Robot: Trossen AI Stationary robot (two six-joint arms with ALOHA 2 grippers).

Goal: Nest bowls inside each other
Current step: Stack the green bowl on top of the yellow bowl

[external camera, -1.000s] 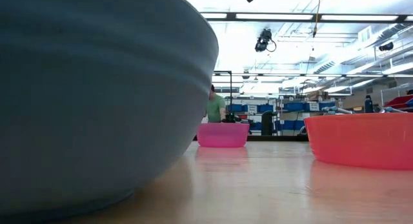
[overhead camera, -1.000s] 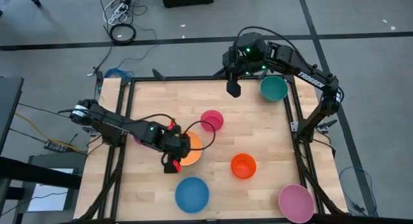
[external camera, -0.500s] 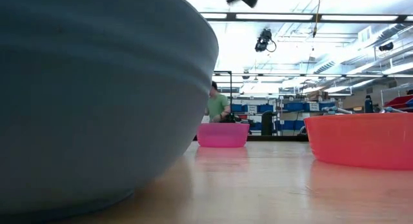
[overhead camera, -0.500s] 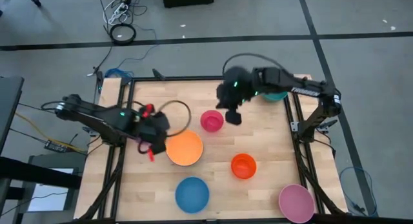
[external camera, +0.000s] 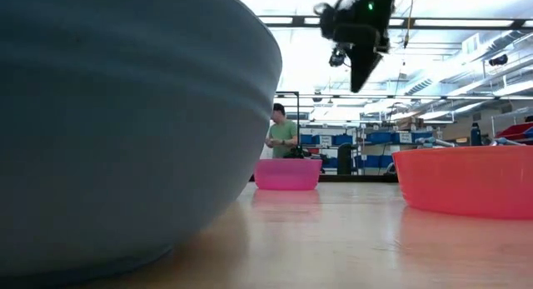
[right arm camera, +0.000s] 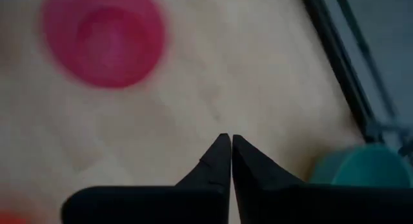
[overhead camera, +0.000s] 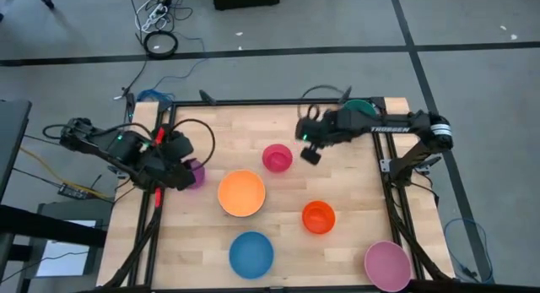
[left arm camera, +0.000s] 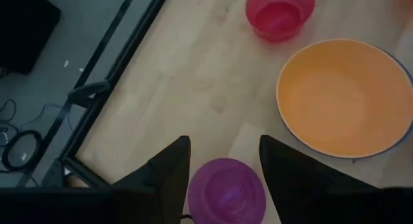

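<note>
The green bowl is next for my right gripper, which should move to it and close on the green bowl rim's side [overhead camera: 346, 106] [right arm camera: 337, 170] that faces the magenta bowl.
My left gripper [overhead camera: 175, 176] hangs open near the table's left edge, above a small purple bowl [left arm camera: 226, 188] that rests on the table; in the left wrist view its fingers frame the bowl. To its right sit a wide yellow-orange bowl [overhead camera: 242, 193] and a magenta bowl [overhead camera: 277, 158]. My right gripper [overhead camera: 310, 154] is shut and empty, pointing steeply down above the table just right of the magenta bowl [right arm camera: 103, 40]. The green bowl [overhead camera: 361, 107] at the far right corner is partly hidden by the right arm.
A red-orange bowl [overhead camera: 318, 217], a blue bowl [overhead camera: 251, 253] and a pale pink bowl [overhead camera: 387, 265] stand on the near half. The blue bowl [external camera: 125, 131] fills the left of the low view. A person [external camera: 281, 137] stands in the room beyond.
My left gripper has drawn back from the yellow-orange bowl toward the table's left edge, rising and turning, and stays open. My right gripper has come from the far edge toward the magenta bowl and gone down, tipping more downward. No bowl has moved.
</note>
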